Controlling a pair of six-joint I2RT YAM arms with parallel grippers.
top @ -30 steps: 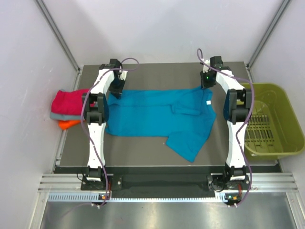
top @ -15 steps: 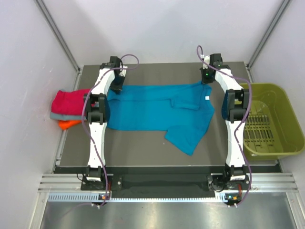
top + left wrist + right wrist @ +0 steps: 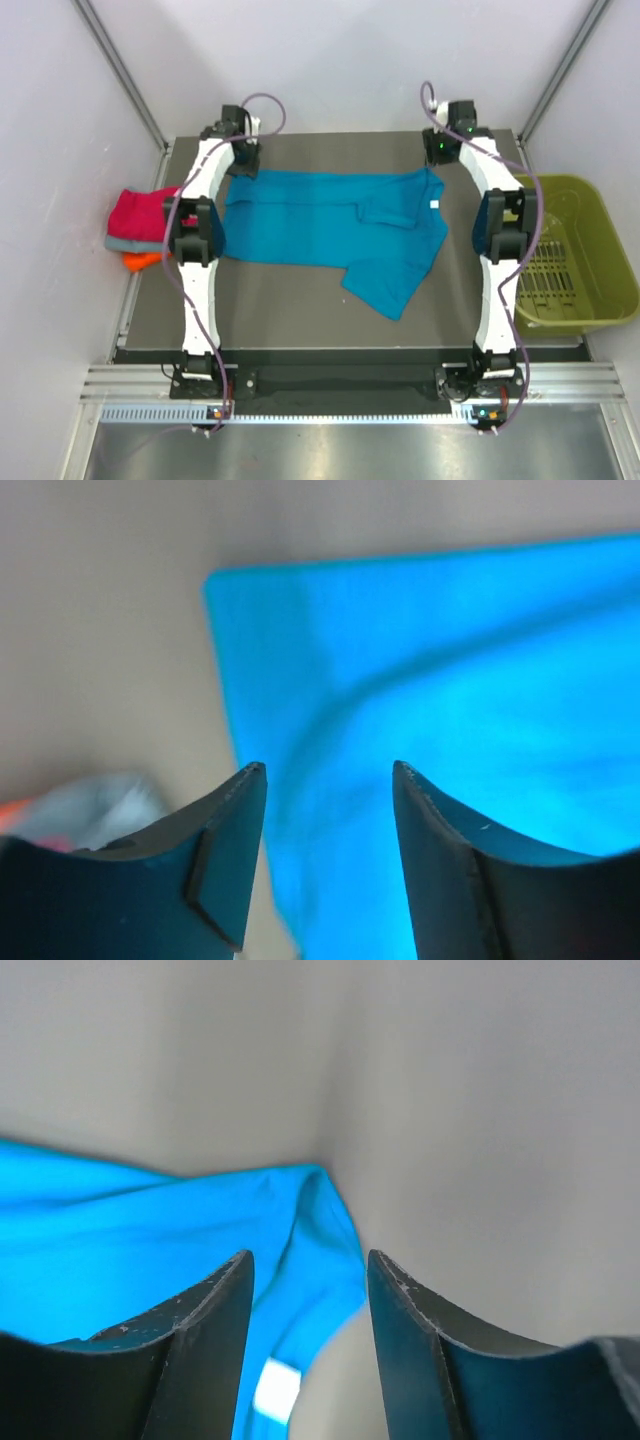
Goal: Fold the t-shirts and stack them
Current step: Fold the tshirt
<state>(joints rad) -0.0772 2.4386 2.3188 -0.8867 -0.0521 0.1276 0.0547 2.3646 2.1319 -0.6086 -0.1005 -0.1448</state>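
Observation:
Next, I move my left gripper to the teal-blue t-shirt's near corner (image 3: 224, 254), which is beside the stack of folded shirts, and close it there.
The teal-blue t-shirt (image 3: 320, 225) lies spread on the dark table, its near right part folded over in a loose flap. My left gripper (image 3: 243, 160) is open over the shirt's far left corner (image 3: 450, 670), with nothing between its fingers (image 3: 225, 860). My right gripper (image 3: 437, 158) is open over the far right corner (image 3: 150, 1230), near a white label (image 3: 275, 1390). Folded magenta-red (image 3: 140, 208), grey (image 3: 122, 243) and orange (image 3: 143, 260) shirts are stacked on the table, at its left edge.
An olive-green plastic bin (image 3: 590, 215) stands on the right end of the table. White walls and metal frame posts close in the back and both sides. A strip of bare table (image 3: 300, 320) lies in front of the shirt.
Both grippers have moved toward the table's far edge. The teal shirt's far edge has shifted the same way and now lies straighter.

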